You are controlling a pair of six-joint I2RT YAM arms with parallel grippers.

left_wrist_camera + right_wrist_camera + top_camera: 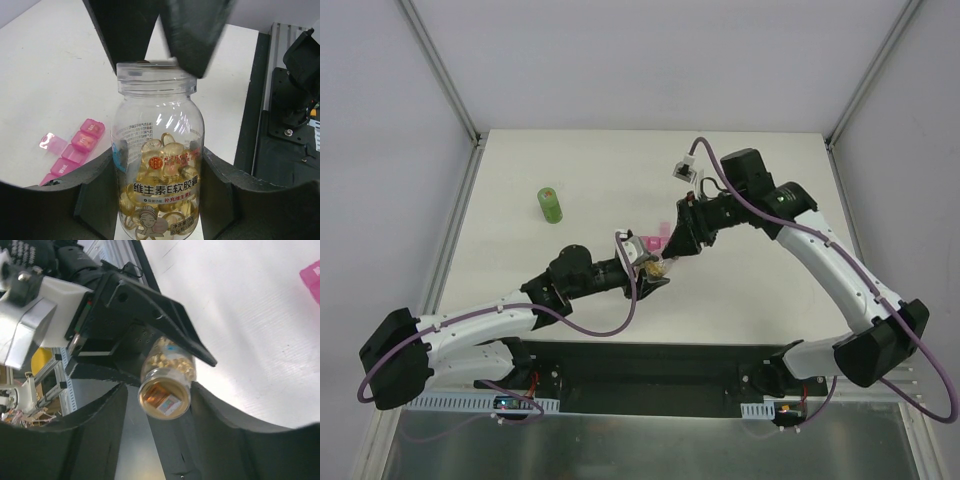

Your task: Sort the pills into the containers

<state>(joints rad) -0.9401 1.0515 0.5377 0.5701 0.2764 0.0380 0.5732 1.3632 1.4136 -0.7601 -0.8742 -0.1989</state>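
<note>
The robot's right gripper straddles the top of the bottle with its wrist twisted to one side, so it should open wider, turn the wrist back, then grip the clear rim (pixel 157 86).
My left gripper (pixel 653 274) (pixel 157 165) is shut on a small clear bottle (pixel 157 150) (pixel 659 266) and holds it above the table. The pills (pixel 165 165) are yellow-tan capsules heaped in its lower half, and they also show in the right wrist view (pixel 170 360). My right gripper (pixel 676 248) (pixel 161 395) is open with its fingers on either side of the bottle's top (pixel 164 397). One finger is against it and a narrow gap shows at the other. The pink container strip (pixel 75 152) (pixel 653 241) lies on the table beside the bottle with one lid up.
A green cylindrical bottle (pixel 551 205) stands at the back left of the white table (pixel 770 290). The black base plate (pixel 650 365) runs along the near edge. Frame posts stand at the table's back corners.
</note>
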